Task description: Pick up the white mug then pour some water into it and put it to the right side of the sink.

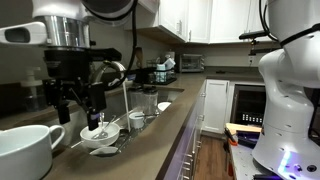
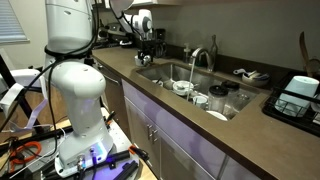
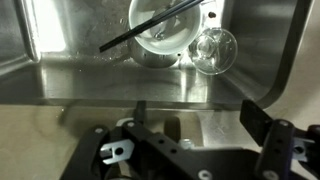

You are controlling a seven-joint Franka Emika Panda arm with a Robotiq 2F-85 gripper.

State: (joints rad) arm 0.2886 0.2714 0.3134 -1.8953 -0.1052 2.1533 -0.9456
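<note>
The robot's open gripper hangs above and to the right of the white mug, toward the sink, so it should move left, go down and close on the mug's handle (image 1: 57, 134) before lifting.
The white mug (image 1: 24, 150) stands in the near left foreground of an exterior view, handle toward the right; it also shows far back in the other exterior view. The sink (image 1: 163, 108) is a long steel basin in a dark brown countertop; it also shows in the other exterior view (image 2: 165, 72) and the wrist view (image 3: 90, 80). My gripper (image 1: 78, 108) hangs open and empty above the sink's end, above and just beyond the mug. It also shows far back in the other exterior view (image 2: 146, 42) and in the wrist view (image 3: 185, 135).
A shallow white bowl with utensils (image 1: 100, 138) (image 3: 165, 45), a small white cup (image 1: 137, 121) and clear glasses (image 1: 150, 100) (image 3: 213, 50) sit in the basin. The arched chrome faucet (image 1: 118, 70) (image 2: 203, 55) rises behind it. A dish rack (image 2: 298, 92) stands past the sink.
</note>
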